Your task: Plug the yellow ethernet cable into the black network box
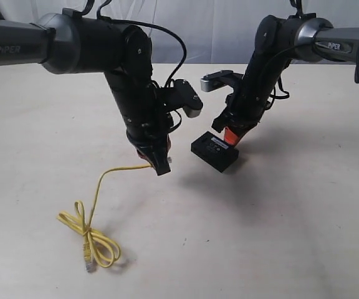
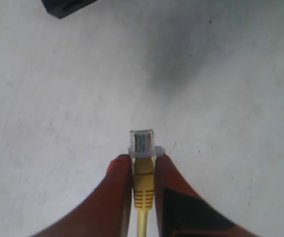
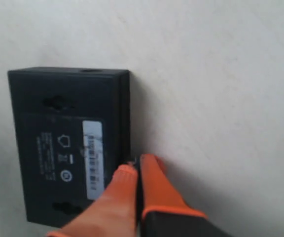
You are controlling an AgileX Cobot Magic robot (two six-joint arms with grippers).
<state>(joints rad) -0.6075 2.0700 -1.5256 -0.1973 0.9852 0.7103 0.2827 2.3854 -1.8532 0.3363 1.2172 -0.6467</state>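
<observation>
My left fingers reach up to the clear plug, so next I set the cable down and pinch the yellow boot farther back [image 2: 143, 196] before plugging in.
The yellow ethernet cable [image 1: 102, 180] runs from a loose knot on the table up to my left gripper [image 1: 161, 164]. Its free plug [image 1: 90, 265] lies near the front edge. In the left wrist view my left gripper [image 2: 143, 160] is shut on the cable's yellow boot, and the clear plug [image 2: 142, 142] sticks out past the fingertips. The black network box [image 1: 214, 151] lies flat on the table, to the right of that plug. My right gripper [image 1: 230, 136] is shut on nothing, against the box's side. The right wrist view shows the box [image 3: 53, 143] with its white label [image 3: 93, 158] and the right gripper's closed fingertips at its side.
A pale tabletop [image 1: 279, 237] spreads under both arms. A corner of the black box [image 2: 63, 6] shows at the edge of the left wrist view, well ahead of the held plug. White cloth hangs behind the table.
</observation>
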